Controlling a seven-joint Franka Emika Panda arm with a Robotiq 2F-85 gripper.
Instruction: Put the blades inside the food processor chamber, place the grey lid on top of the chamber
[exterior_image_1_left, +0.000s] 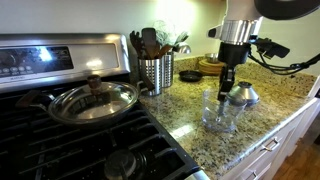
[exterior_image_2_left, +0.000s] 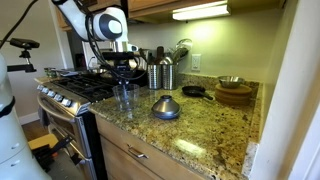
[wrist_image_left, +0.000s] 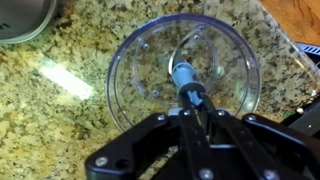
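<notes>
Next, my gripper releases the blades upright in the middle of the clear food processor chamber's bottom (exterior_image_1_left: 220, 116) (wrist_image_left: 188, 76).
The food processor chamber (wrist_image_left: 150, 70) is a clear cup standing on the granite counter; it shows in both exterior views (exterior_image_1_left: 220, 114) (exterior_image_2_left: 124, 98). My gripper (wrist_image_left: 192, 108) hangs straight above it, shut on the top of the blades (wrist_image_left: 182, 75), a slim dark spindle with a pale blue tip. The spindle reaches down into the middle of the cup. In the exterior views the gripper (exterior_image_1_left: 226, 86) (exterior_image_2_left: 123, 74) sits just over the cup's rim. The grey lid (exterior_image_1_left: 243, 95) (exterior_image_2_left: 166, 107) is a silvery dome resting on the counter beside the cup.
A perforated steel utensil holder (exterior_image_1_left: 156, 72) (exterior_image_2_left: 160, 75) stands behind the cup. A pan with a glass lid (exterior_image_1_left: 95, 100) sits on the stove. A small black skillet (exterior_image_2_left: 195, 92) and wooden bowls (exterior_image_2_left: 234, 95) are further along the counter. The counter's front edge is close.
</notes>
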